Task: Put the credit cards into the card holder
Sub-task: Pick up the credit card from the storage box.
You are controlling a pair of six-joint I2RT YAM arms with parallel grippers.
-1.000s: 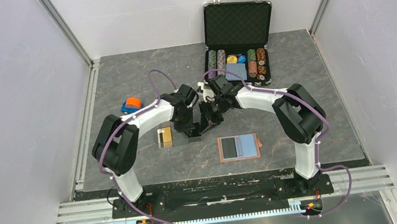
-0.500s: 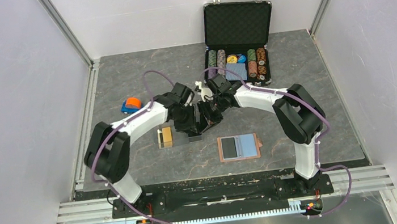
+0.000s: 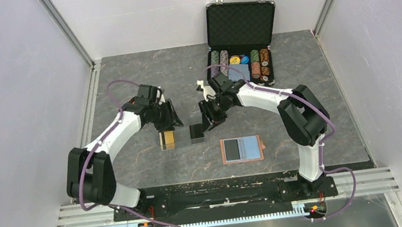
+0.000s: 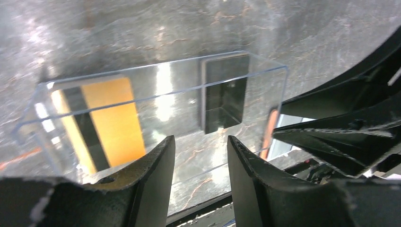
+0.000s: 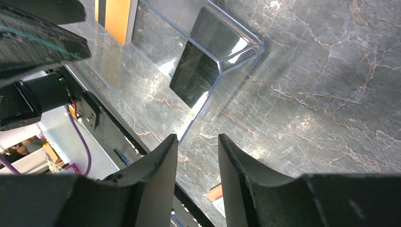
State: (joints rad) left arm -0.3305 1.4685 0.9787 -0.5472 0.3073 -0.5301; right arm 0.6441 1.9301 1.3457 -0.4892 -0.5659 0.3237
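The gold-orange card lies far from the robot's right gripper, so the left gripper will pinch the clear box's end [image 3: 160, 142], bring the box over and steady it.
A clear plastic box [image 3: 183, 137] lies on the table with a gold-orange credit card [image 3: 168, 138] at its left end and a black credit card [image 3: 196, 132] at its right end. The left wrist view shows both through the clear wall, the gold-orange card [image 4: 111, 123] and the black card [image 4: 224, 99]. My left gripper [image 3: 169, 122] hovers just behind the gold end, open and empty [image 4: 201, 146]. Behind the black end, my right gripper [image 3: 207, 125] is open and empty too [image 5: 197, 144]. The card holder [image 3: 242, 149] lies open, blue inside, to the front right.
An open black poker-chip case [image 3: 242, 44] stands at the back right, its rows of chips just behind the right arm's wrist and forearm. Grey walls close in the table on three sides. In the left wrist view the right arm [image 4: 354, 118] fills the right side.
Both grippers have opened. My left arm has swung left, away from the right gripper, to behind the gold card. The right gripper has stayed over the black card's end.
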